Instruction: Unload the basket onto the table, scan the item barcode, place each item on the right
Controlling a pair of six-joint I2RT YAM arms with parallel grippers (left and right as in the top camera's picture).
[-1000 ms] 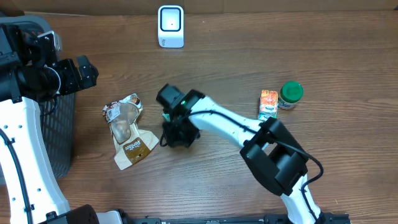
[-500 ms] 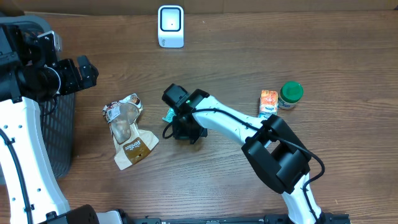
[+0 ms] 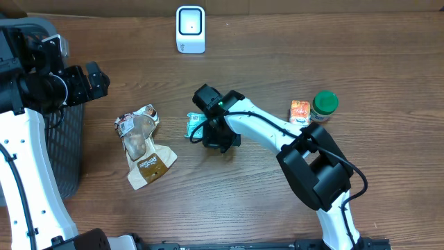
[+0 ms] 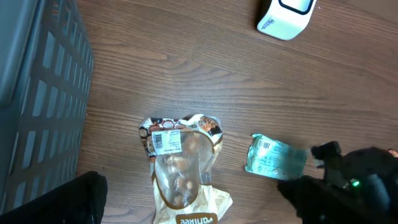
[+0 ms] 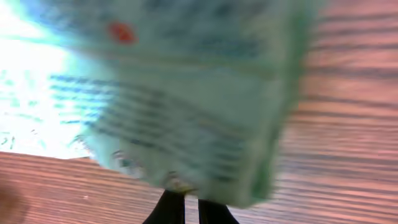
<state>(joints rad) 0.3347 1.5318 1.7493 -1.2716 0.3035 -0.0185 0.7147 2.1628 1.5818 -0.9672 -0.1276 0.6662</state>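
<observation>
My right gripper's closed fingers meet only the packet's rim, so next I open, back off and grip it deeper by its end (image 4: 297, 163) opposite the barcode.
A teal-and-white packet (image 3: 193, 126) is the item, lying just left of my right gripper (image 3: 210, 133), which is shut on its edge. In the right wrist view the blurred packet (image 5: 186, 93) fills the frame, and the right gripper (image 5: 191, 208) pinches its lower rim with the fingertips (image 5: 174, 213) almost together. The white barcode scanner (image 3: 190, 29) stands at the table's far edge, well apart from the packet. My left gripper (image 3: 97, 80) hangs open at the far left. The left wrist view shows the packet (image 4: 273, 158) and the scanner (image 4: 286, 15).
A brown-and-clear snack bag (image 3: 142, 146) lies left of the packet. An orange carton (image 3: 300, 114) and a green-lidded jar (image 3: 324, 105) stand at the right. A black slatted basket (image 3: 66, 153) sits at the table's left edge.
My right gripper has moved right and toward the far edge, bringing the teal packet with it; the packet now shows beside the gripper. The left arm has not moved.
</observation>
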